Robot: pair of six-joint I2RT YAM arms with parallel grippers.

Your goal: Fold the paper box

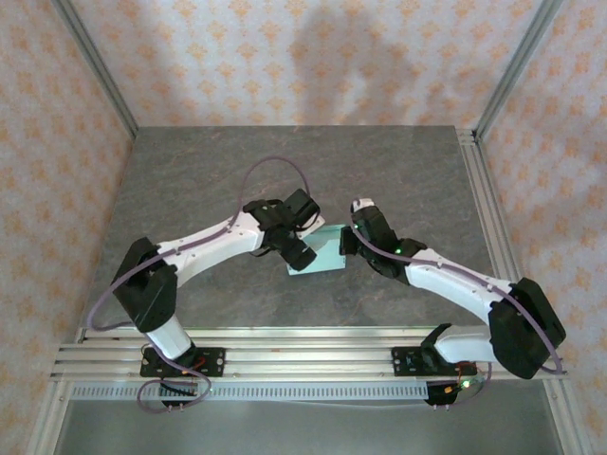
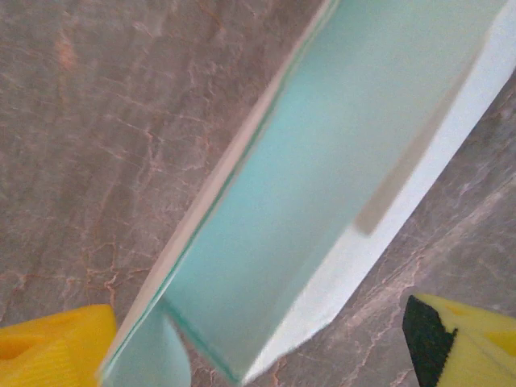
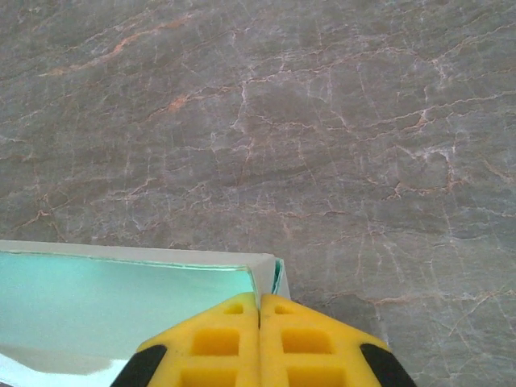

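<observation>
The rounded tab sticks out loose beyond the end of the paper box, so next the left gripper backs away, turns and pinches the long side's corner (image 2: 164,301) there.
The paper box (image 1: 321,256), pale mint-green card, lies in the middle of the table between both arms. In the left wrist view the paper box (image 2: 322,161) runs diagonally, with raised walls and a white outer face. My left gripper (image 2: 258,347) straddles its near end; the yellow fingers (image 2: 56,347) stand wide apart, open, and the right one is off the card. From above, the left gripper (image 1: 299,246) hangs over the box's left part. My right gripper (image 3: 260,302) is shut, its fingertips pinching the end wall at a corner of the paper box (image 3: 121,298). It sits at the box's right edge (image 1: 349,239).
The table (image 1: 285,171) is dark grey stone-patterned. An aluminium rail (image 1: 303,355) runs along the near edge under the arm bases, and another rail (image 1: 479,199) lines the right side. Patterned walls (image 1: 285,57) close in the back and sides.
</observation>
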